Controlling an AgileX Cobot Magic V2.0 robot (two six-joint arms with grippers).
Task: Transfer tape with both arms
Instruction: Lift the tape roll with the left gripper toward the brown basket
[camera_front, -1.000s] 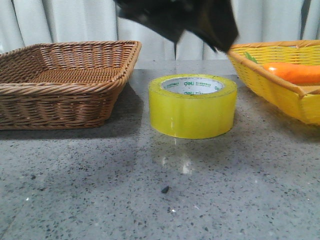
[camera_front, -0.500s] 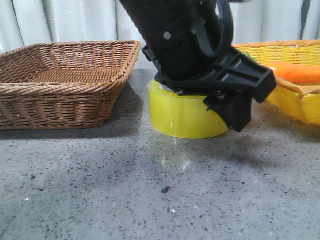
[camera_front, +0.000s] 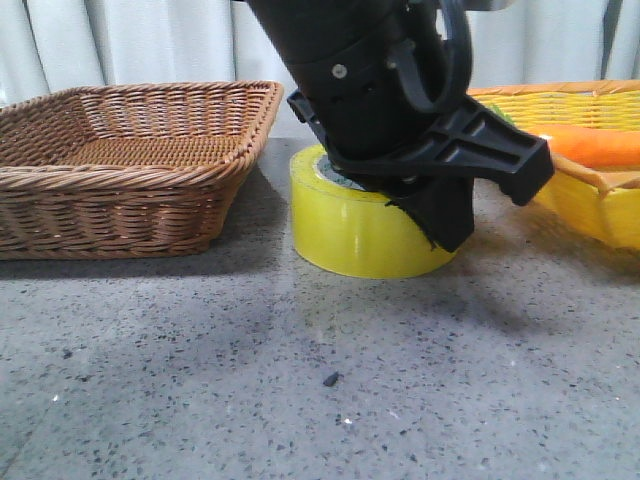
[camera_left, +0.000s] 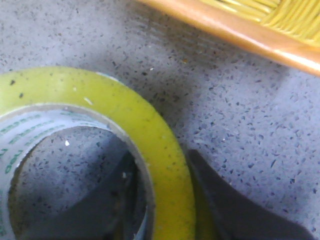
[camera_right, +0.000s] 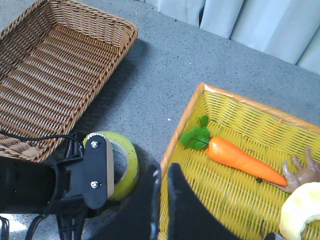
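My left gripper should release the yellow tape inside the brown wicker basket (camera_front: 126, 149), just behind its front rim.
The yellow tape (camera_front: 350, 235) lies flat on the grey stone table between two baskets. My left gripper (camera_front: 420, 210) has come down onto its right side. In the left wrist view the left gripper (camera_left: 160, 160) straddles the roll's wall (camera_left: 125, 107), one finger inside the white core and one outside, both against it. My right gripper (camera_right: 164, 170) is shut and empty, high above the table near the yellow basket's corner. Its view shows the tape (camera_right: 129, 160) below, partly hidden under the left arm (camera_right: 75, 175). The right gripper is out of the front view.
A brown wicker basket (camera_front: 130, 170) stands left of the tape. A yellow wicker basket (camera_front: 560, 180) stands right of it and holds an orange carrot (camera_right: 240, 157) and a pale yellow item (camera_right: 300, 205). Grey curtains hang behind the table.
My left arm came down from above onto the tape, and its fingers closed across the roll's wall. The roll has shifted slightly to the left.
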